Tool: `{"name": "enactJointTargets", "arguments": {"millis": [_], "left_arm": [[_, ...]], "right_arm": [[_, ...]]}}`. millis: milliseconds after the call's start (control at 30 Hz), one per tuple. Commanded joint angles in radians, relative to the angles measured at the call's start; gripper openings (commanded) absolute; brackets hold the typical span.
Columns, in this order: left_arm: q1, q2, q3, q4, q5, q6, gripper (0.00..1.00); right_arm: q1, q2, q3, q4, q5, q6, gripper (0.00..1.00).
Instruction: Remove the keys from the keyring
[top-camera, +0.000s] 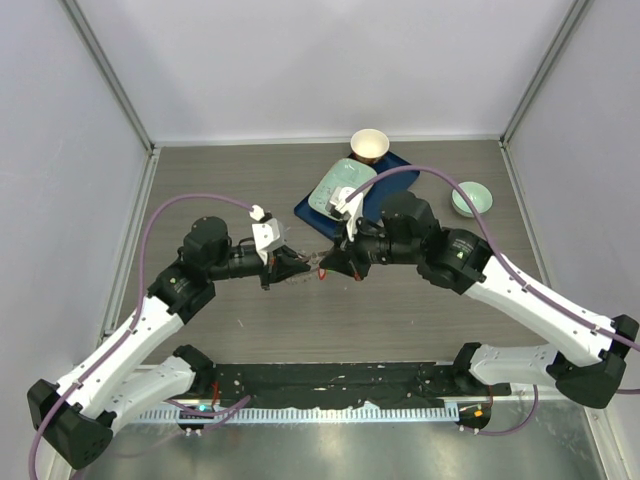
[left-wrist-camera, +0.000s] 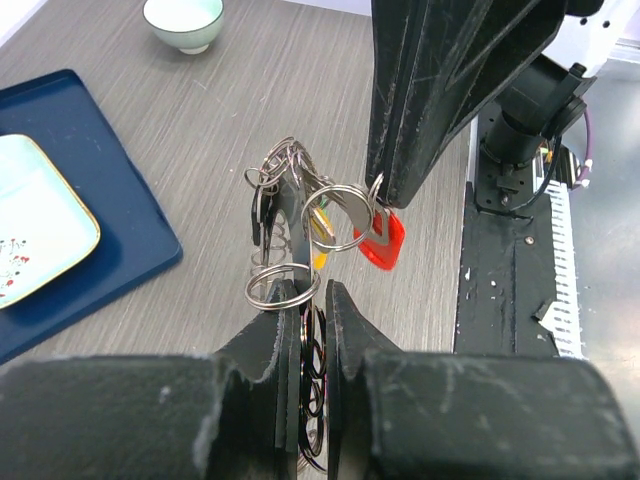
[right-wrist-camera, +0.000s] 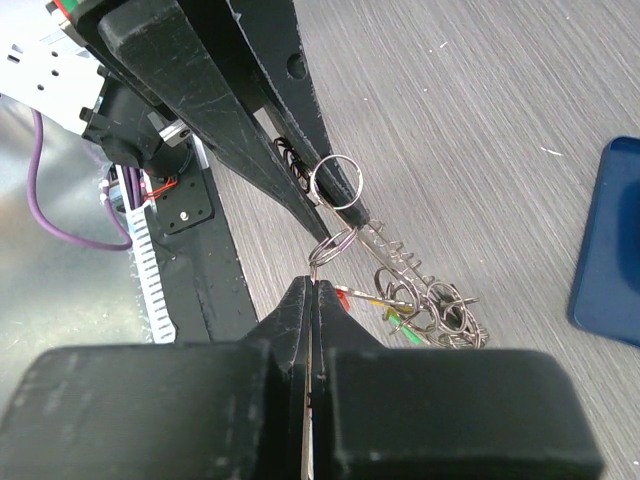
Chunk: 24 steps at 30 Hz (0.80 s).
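Note:
My left gripper needs to open and take the small split ring (right-wrist-camera: 334, 247) beside my right gripper's fingers, as it is pinching the keyring's lower rings, away from the red key.
The keyring (left-wrist-camera: 285, 215) is a bunch of silvery rings on a grey wire, held in the air above the table between both grippers. My left gripper (left-wrist-camera: 312, 300) is shut on its lower rings. My right gripper (right-wrist-camera: 313, 285) is shut on a small split ring that carries the red key (left-wrist-camera: 382, 240). The yellow key (left-wrist-camera: 322, 255) hangs in the bunch. In the right wrist view the red key (right-wrist-camera: 343, 293), yellow key (right-wrist-camera: 375, 300) and green key (right-wrist-camera: 405, 325) hang together in the bunch (right-wrist-camera: 435, 305). From above, the left gripper (top-camera: 298, 268) and right gripper (top-camera: 336, 264) nearly touch.
A blue tray (top-camera: 312, 212) with a pale green plate (top-camera: 335, 188) lies behind the grippers. A tan cup (top-camera: 369, 145) stands at the back and a pale green bowl (top-camera: 471, 198) at the right. A black mat (top-camera: 340, 385) runs along the near edge.

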Motion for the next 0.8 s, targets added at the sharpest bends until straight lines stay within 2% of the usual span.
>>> {"name": "enactJointTargets", "arguments": {"millis": [0, 767], "left_arm": [[0.001, -0.006, 0.040, 0.083, -0.027, -0.015, 0.00], [0.001, -0.030, 0.009, 0.119, 0.091, 0.023, 0.00]], "right_arm": [[0.001, -0.022, -0.014, 0.053, -0.033, 0.008, 0.01], [0.001, 0.021, 0.026, 0.023, 0.046, -0.048, 0.01]]}}
